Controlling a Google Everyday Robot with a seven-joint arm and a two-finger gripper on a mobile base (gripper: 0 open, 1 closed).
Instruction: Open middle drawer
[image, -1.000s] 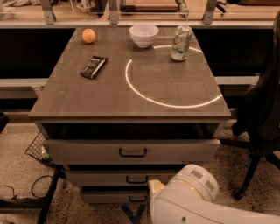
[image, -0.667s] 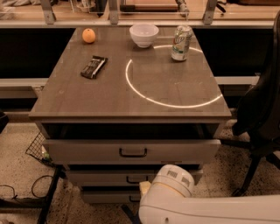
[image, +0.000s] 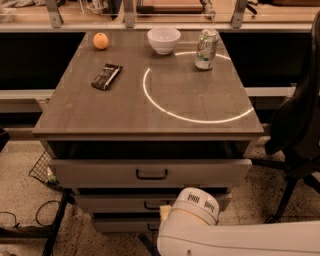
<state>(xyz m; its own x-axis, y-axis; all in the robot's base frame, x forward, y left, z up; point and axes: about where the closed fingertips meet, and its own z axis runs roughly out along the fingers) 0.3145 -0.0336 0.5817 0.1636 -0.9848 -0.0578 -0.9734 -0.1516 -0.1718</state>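
I need to close my gripper on the dark loop handle (image: 152, 206) of the middle drawer, which sits just below the top drawer.
The middle drawer (image: 110, 202) is the second of three in the grey-taupe cabinet, a low flat front with a small dark loop handle (image: 151, 205). It sits under the taller top drawer (image: 100, 172), which is pulled out a little. My white arm (image: 195, 207) comes in from the bottom right and covers the right part of the middle drawer's front. My gripper (image: 164, 212) is at the arm's left end, just right of and slightly below the handle, mostly hidden by the arm's rounded joint.
On the cabinet top are an orange (image: 100, 40), a white bowl (image: 163, 39), a green can (image: 206, 48) and a dark snack bar (image: 106, 76). A black office chair (image: 300, 125) stands at the right. A wire basket (image: 42, 170) and cables lie at the lower left.
My arm has moved left, from right of the drawer handles to close beside the middle drawer's handle. The drawers have not moved.
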